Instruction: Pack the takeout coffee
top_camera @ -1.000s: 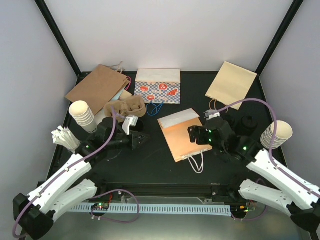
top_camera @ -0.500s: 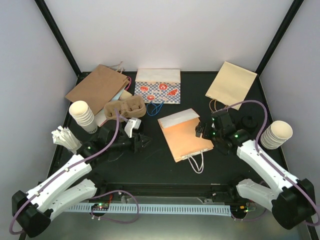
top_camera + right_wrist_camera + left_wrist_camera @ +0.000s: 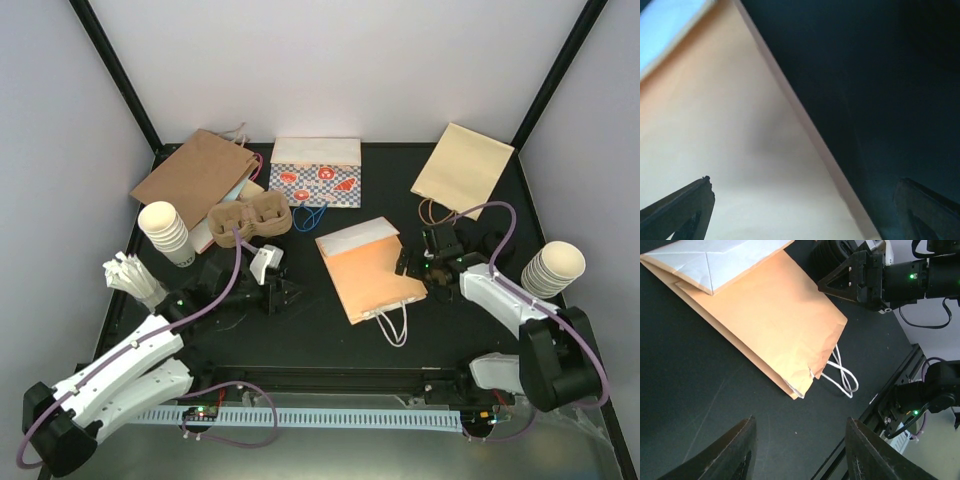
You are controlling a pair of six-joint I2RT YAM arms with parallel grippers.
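The robot's right gripper should next move to the white folded bottom (image 3: 393, 235) (image 3: 710, 6) of the orange paper bag and grab its corner nearest the robot's right arm.
One takeout coffee cup (image 3: 492, 241) shows as a small black round shape at the right, partly behind my right arm; more black cups are partly hidden by my arms. The cardboard tray (image 3: 250, 215) sits at the back left with its hollows showing no cups. An orange paper bag (image 3: 368, 270) (image 3: 765, 315) lies flat in the middle, white handles toward me. My left gripper (image 3: 288, 296) (image 3: 800, 419) is open over bare mat left of the bag, holding nothing. My right gripper (image 3: 404, 262) (image 3: 804, 180) is open at the bag's right edge (image 3: 805, 125), low over it.
A brown bag (image 3: 195, 175), a patterned bag (image 3: 316, 172) and a tan bag (image 3: 462, 170) lie along the back. Stacks of white paper cups stand at the left (image 3: 165, 232) and right (image 3: 553, 268). White folded items (image 3: 130, 275) lie at the left edge.
My left gripper has opened and shifted slightly toward the near right. My right gripper has opened wider, and its arm has lowered at the bag's edge, its elbow drawing in to the left.
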